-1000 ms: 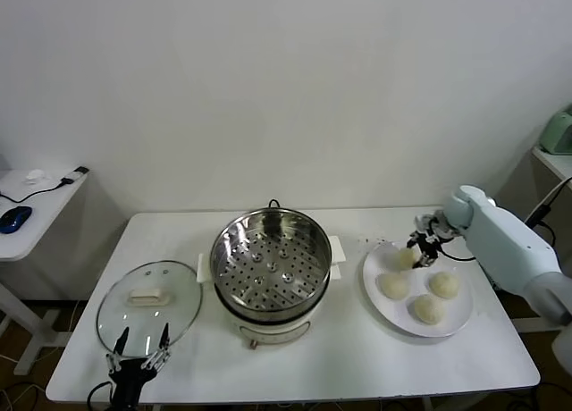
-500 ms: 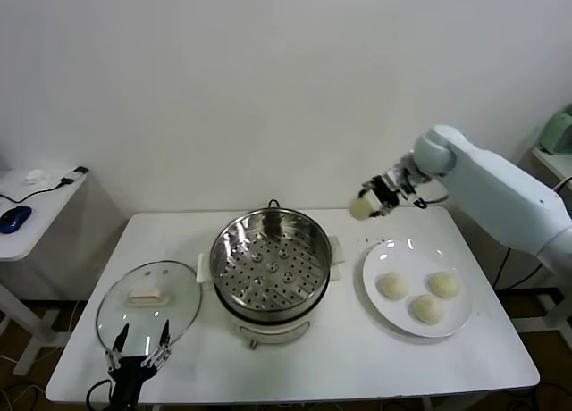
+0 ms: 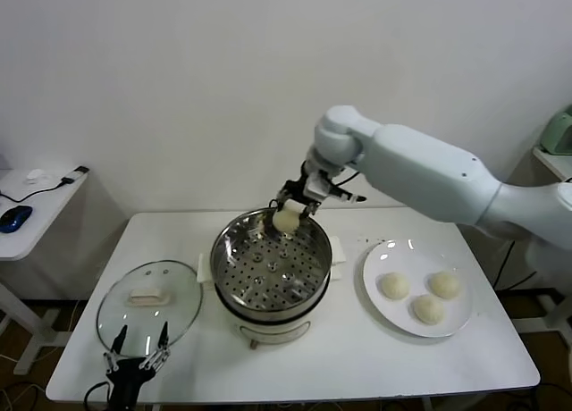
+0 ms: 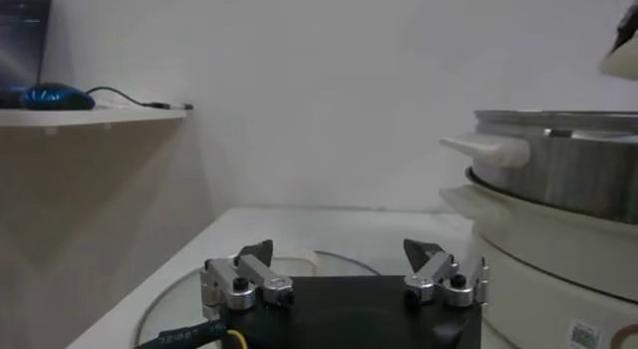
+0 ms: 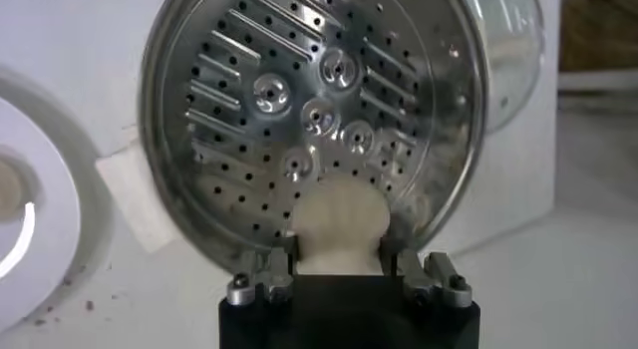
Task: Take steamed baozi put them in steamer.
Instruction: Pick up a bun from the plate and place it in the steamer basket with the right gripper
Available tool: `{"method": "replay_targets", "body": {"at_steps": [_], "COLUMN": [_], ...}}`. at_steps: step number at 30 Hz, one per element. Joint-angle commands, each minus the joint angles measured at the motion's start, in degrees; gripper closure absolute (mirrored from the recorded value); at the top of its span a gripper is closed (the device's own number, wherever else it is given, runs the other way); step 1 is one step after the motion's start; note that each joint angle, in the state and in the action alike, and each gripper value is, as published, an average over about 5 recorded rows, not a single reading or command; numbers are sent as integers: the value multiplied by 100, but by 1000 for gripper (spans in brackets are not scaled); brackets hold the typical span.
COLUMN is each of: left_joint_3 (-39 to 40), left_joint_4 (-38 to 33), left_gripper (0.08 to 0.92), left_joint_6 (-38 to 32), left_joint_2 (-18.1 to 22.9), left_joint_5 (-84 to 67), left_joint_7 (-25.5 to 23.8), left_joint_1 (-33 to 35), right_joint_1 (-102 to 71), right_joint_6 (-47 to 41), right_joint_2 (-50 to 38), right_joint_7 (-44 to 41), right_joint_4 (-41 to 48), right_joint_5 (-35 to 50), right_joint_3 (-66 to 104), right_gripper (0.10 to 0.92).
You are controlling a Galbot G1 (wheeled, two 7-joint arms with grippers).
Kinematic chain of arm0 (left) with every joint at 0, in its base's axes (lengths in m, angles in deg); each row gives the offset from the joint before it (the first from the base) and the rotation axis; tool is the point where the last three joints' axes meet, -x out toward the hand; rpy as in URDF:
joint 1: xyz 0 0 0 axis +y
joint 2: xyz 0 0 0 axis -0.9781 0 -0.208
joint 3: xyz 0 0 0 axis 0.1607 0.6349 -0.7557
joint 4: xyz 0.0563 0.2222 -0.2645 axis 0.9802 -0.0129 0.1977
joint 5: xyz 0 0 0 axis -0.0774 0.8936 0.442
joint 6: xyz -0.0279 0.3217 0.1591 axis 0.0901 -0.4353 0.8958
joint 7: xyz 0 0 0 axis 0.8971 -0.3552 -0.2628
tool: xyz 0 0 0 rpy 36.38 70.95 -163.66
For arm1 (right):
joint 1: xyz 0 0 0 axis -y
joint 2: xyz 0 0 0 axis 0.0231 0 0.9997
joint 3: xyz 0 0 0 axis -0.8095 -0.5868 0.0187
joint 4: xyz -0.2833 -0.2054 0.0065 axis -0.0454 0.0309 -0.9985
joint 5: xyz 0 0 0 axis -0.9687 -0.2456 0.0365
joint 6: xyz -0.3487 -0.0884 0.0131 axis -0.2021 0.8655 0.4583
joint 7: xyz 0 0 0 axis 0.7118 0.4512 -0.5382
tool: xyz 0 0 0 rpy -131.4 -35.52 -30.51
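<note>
My right gripper is to put the baozi down. It will go on the steamer's perforated tray (image 3: 273, 244) (image 5: 335, 178), just behind the middle dimples.
My right gripper (image 3: 288, 214) is shut on one steamed baozi (image 3: 286, 221), a cream-white bun hanging just over the back rim of the steamer (image 3: 225, 247). In the right wrist view the baozi (image 5: 339, 221) sits between the fingers above the perforated tray (image 5: 299, 102), which holds nothing. Three more baozi (image 3: 394, 286) (image 3: 444, 284) (image 3: 428, 309) lie on the white plate (image 3: 374, 297) to the steamer's right. My left gripper (image 3: 138, 347) is parked at the table's front left, open (image 4: 344, 256) and holding nothing.
A round glass lid (image 3: 116, 302) with a cream handle lies flat left of the steamer, just beyond the left gripper. A side table (image 3: 27, 205) with a blue mouse stands off to the left. The wall is close behind the table.
My right arm lifted one baozi off the plate and swung it left, from the plate's back edge to over the steamer's back rim. The plate went from four buns to three.
</note>
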Motion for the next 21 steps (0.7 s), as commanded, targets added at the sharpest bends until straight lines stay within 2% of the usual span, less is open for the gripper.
{"method": "replay_targets", "body": {"at_steps": [1, 10, 21], "left_joint_3": [6, -32, -43], "left_joint_4": [-12, -1, 17], "left_gripper": [177, 177, 177], "left_joint_6": [-9, 4, -15], "left_joint_2": [-1, -9, 5], "left_joint_5": [6, -19, -32], "left_joint_7": [-7, 3, 20], "left_joint_1": [3, 13, 1], "right_joint_1": [-354, -699, -823], "right_joint_6": [606, 804, 881], "right_joint_2": [1014, 1214, 1200], "right_joint_7": [-26, -98, -220], "right_joint_4": [883, 1187, 1218], "right_joint_5": [-1016, -1344, -1362], "right_joint_3": [-83, 5, -2], "right_gripper": [474, 474, 473]}}
